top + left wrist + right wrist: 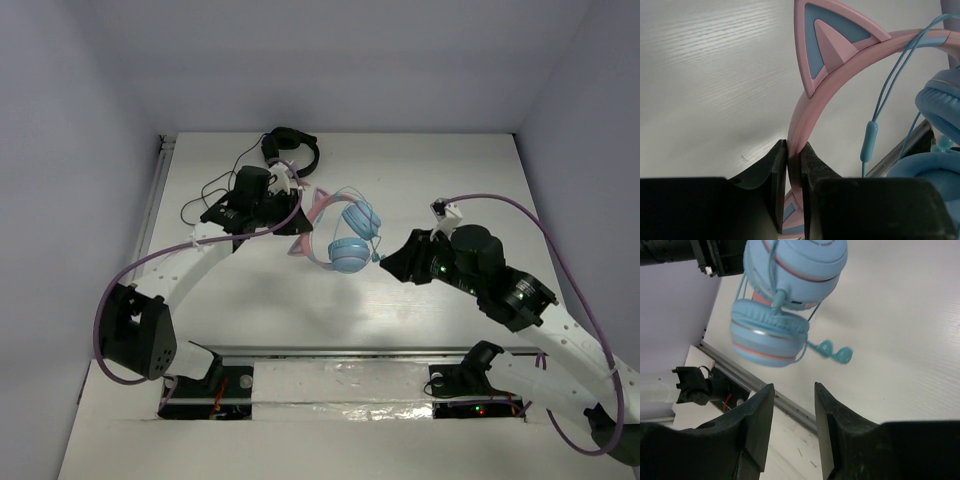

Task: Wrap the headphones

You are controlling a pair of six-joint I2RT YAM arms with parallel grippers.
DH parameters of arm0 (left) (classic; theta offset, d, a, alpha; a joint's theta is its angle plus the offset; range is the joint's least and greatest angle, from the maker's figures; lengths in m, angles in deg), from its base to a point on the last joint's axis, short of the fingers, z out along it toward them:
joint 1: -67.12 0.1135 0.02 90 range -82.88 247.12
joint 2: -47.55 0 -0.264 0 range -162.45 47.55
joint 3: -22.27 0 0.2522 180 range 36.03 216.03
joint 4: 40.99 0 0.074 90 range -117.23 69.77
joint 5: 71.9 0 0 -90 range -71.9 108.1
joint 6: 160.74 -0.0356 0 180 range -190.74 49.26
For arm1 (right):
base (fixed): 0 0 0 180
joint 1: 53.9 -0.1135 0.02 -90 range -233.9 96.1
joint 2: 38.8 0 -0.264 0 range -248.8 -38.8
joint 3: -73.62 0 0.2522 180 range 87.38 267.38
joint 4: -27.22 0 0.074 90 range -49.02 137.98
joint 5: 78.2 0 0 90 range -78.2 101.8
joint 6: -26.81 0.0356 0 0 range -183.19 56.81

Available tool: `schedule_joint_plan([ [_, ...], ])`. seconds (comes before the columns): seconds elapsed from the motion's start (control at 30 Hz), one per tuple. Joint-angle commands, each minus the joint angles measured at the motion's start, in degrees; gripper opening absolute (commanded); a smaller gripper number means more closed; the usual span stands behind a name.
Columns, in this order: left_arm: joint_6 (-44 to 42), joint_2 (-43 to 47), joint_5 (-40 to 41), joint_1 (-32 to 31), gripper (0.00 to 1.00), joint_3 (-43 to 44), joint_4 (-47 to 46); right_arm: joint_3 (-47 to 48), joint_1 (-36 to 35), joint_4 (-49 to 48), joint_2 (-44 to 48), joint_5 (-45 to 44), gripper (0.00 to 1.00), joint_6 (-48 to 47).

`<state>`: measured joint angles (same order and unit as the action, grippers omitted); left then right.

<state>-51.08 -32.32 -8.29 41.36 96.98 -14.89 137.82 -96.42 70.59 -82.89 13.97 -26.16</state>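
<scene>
My right gripper's open fingers are short of the cable's dangling earbud end, so I need to move them closer and pinch the cable (812, 345) beside the earbuds before wrapping.
The headphones (352, 238) have light blue earcups, a pink cat-eared headband and a thin pale blue cable. They hang in mid-table, held up. My left gripper (292, 215) is shut on the pink headband (805, 115), which runs between its jaws; one cat ear (832, 37) stands above them. The cable with its inline remote (869, 142) crosses over the headband and hangs inside its loop. My right gripper (794, 390) is open and empty, just right of the earcups (785, 300). The cable's end (837, 352) dangles beside the earcups.
Black headphones with a black cable (290, 150) lie at the back of the table behind the left arm. A metal rail (340, 352) runs along the table's near edge. Walls close in the left, back and right sides.
</scene>
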Motion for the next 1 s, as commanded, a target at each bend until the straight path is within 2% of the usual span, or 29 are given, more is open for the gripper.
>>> schedule_joint_plan([
  [0.0, 1.61, 1.74, 0.03, 0.97, 0.0, 2.51, -3.55, 1.95, -0.54, -0.94, 0.68, 3.88, 0.44, -1.61],
  [0.1, 1.52, 1.39, 0.38, 0.97, 0.0, 2.77, -3.29, 1.16, -0.54, -3.32, 1.47, 8.02, 0.47, -2.58],
  [0.2, 1.43, 1.56, 0.11, 0.97, 0.0, 2.77, -3.29, 0.63, -0.54, -4.02, 2.52, 5.67, 0.45, -4.16],
  [0.27, 1.26, 1.83, 0.11, 0.97, 0.0, 2.95, -2.76, 0.19, -0.54, -5.08, 2.26, 4.6, 0.3, -5.74],
  [0.33, 1.08, 2.35, 0.03, 0.97, 0.0, 3.3, -1.97, -0.6, -0.54, -6.14, 1.04, 1.35, 0.2, -6.53],
  [0.37, 0.82, 2.62, 0.2, 0.97, 0.0, 3.39, -1.53, -0.86, -0.54, -6.4, 0.51, 0.47, 0.19, -7.58],
  [0.43, 0.47, 3.5, 0.38, 0.97, 0.0, 3.56, -0.83, -1.22, -0.54, -8.25, -0.46, -1.12, 0.23, -7.94],
  [0.53, 0.2, 4.29, 0.38, 0.97, 0.0, 3.56, 0.05, -1.48, -0.54, -10.09, 0.49, -0.06, 0.38, -8.65],
  [0.6, -0.06, 4.55, 0.03, 0.97, 0.0, 3.65, 0.49, -2.09, -0.54, -10.97, 0.07, 1.42, 0.41, -9.35],
  [0.97, -1.03, 5.78, -1.73, 0.97, 0.0, 6.28, 3.83, -5.69, -0.54, -15.8, 1.47, 4.14, 0.42, -8.13],
])
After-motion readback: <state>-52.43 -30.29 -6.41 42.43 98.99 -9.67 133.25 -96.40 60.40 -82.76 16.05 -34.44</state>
